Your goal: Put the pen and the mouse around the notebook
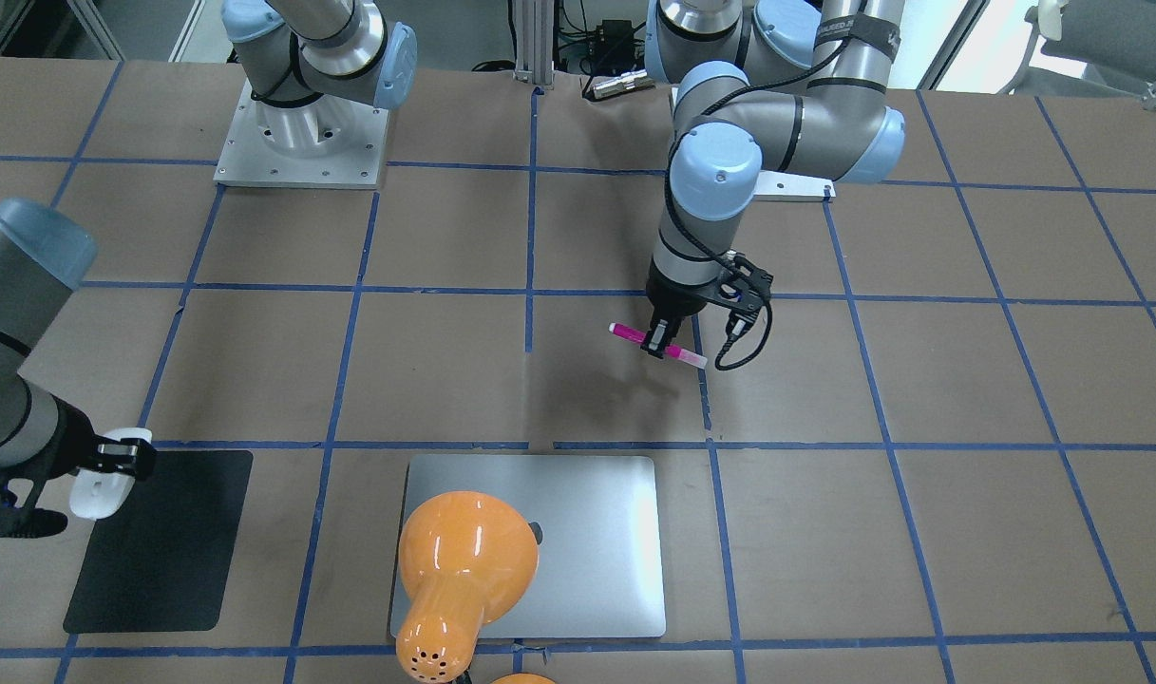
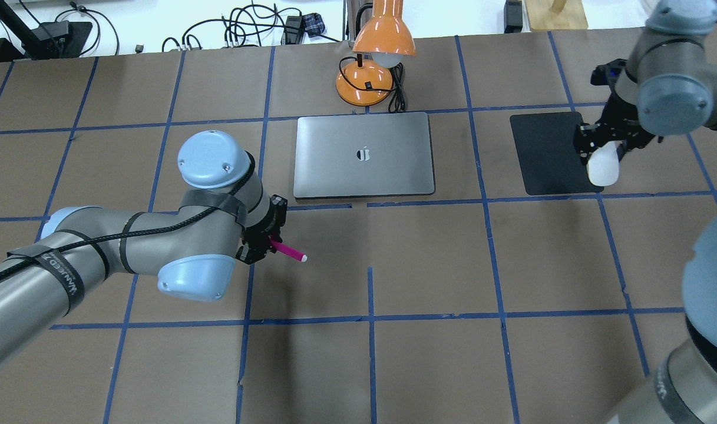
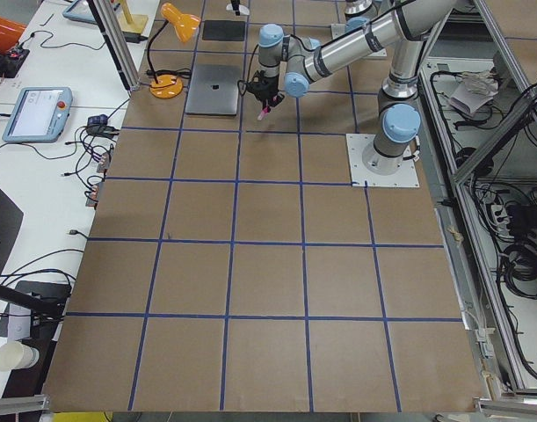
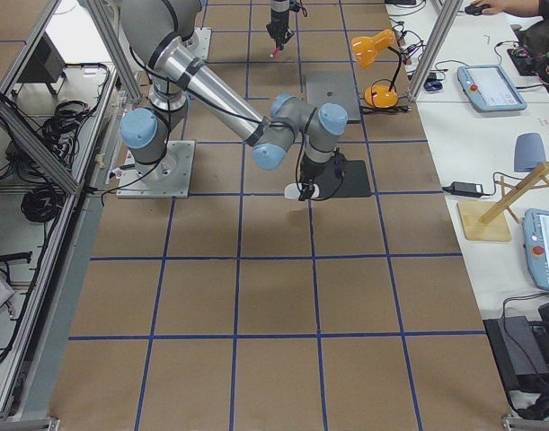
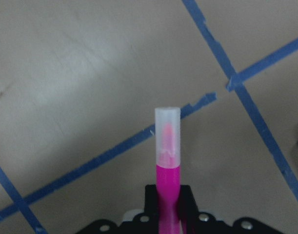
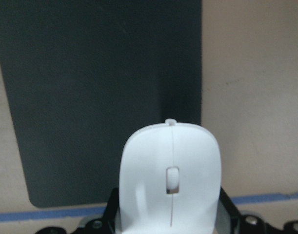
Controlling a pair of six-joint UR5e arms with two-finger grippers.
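My left gripper should release the magenta pen on the bare table [image 1: 535, 374] between the notebook and the end of the blue tape. The pen is now held above the bare table.
The silver-grey notebook [image 2: 364, 155] [image 1: 578, 546] lies closed at the table's far middle. My left gripper [image 2: 263, 246] [image 1: 660, 338] is shut on the magenta pen [image 2: 288, 251] [image 1: 658, 345] [image 5: 167, 175], holding it above the bare table nearer than the notebook's left corner; its pale cap points away from the wrist. My right gripper [image 2: 601, 152] [image 1: 112, 465] is shut on the white mouse [image 2: 603, 167] [image 1: 98, 486] [image 6: 170, 183], which hangs over the right, near edge of the black mat [image 2: 549, 153] [image 6: 100, 97].
An orange desk lamp [image 2: 374, 56] [image 1: 459, 579] stands just behind the notebook, with its shade over the notebook in the front-facing view. The arm bases [image 1: 302, 133] sit at the robot's side. Blue tape lines grid the brown table. Cables lie beyond the far edge.
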